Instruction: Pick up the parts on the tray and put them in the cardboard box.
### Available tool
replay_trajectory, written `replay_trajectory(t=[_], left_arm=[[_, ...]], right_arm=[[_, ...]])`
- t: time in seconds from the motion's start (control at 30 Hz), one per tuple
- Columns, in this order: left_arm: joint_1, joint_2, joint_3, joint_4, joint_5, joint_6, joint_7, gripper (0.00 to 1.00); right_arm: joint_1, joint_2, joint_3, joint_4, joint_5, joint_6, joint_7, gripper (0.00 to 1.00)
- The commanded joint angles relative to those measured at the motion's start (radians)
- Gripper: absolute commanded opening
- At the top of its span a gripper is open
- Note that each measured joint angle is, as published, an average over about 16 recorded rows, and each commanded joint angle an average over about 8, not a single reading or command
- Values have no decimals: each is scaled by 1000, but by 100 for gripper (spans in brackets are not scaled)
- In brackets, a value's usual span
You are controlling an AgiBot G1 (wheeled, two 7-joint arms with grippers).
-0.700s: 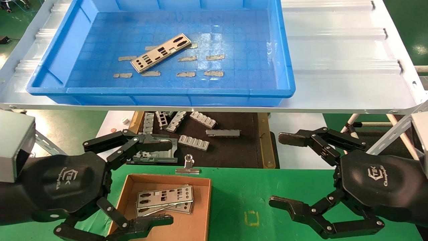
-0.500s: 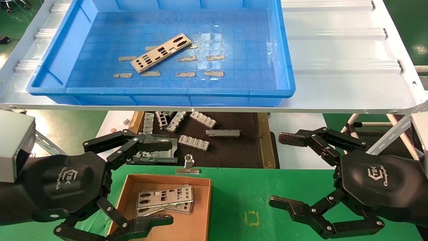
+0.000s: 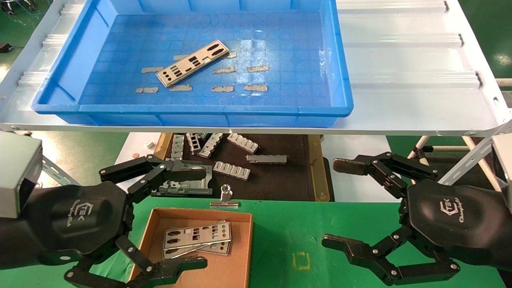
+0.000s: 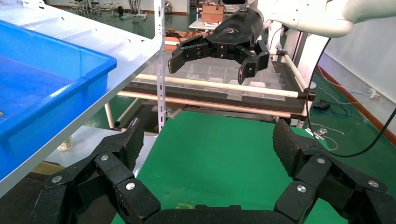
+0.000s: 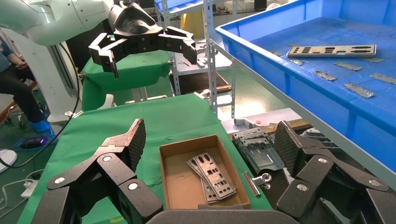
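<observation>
Next, I close my left gripper on the long edges (image 3: 210, 53) beside the oval holes of the silvery punched part that lies at a slant in the blue tray.
One silvery punched part (image 3: 193, 63) lies slantwise on the floor of the blue tray (image 3: 208, 108), and it shows in the right wrist view too (image 5: 331, 50). The cardboard box (image 3: 240, 248) stands on the green table below, holding a small stack of parts (image 3: 197, 237), which the right wrist view shows as well (image 5: 212, 175). My left gripper (image 3: 200, 218) hangs open beside and over the box's left part, nothing between its fingers. My right gripper (image 3: 334, 202) is open over the green table, right of the box, and is empty. Both stay in front of the tray's shelf.
The tray rests on a white corrugated shelf sheet (image 3: 408, 80). Beige tape strips (image 3: 256, 87) dot the tray floor. Behind the box are a dark mat with ribbed grey brackets (image 3: 232, 170) and a metal binder clip (image 3: 225, 198). Green table (image 3: 304, 232) spreads between the grippers.
</observation>
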State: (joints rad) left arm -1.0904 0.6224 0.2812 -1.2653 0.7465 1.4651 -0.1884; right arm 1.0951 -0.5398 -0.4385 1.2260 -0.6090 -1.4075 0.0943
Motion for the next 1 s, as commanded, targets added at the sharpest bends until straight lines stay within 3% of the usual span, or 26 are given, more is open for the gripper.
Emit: replay_trajectory(t=[0.03,0.2,0.43,0.77,1.0], left_arm=[[3,-1,-1,0,-2,-1,1,100],[-63,42,9,60,58,-89,-3,100],[-252,160,51,232,197,-206,36,100],[-553,315,154,593,407,-245,124,100],[-701,397,212,836,505,-240,199,100]], right_arm=[[0,0,0,0,0,0,0,0],[0,0,0,0,0,0,0,0],[0,0,0,0,0,0,0,0],[0,0,0,0,0,0,0,0],[0,0,0,0,0,0,0,0]])
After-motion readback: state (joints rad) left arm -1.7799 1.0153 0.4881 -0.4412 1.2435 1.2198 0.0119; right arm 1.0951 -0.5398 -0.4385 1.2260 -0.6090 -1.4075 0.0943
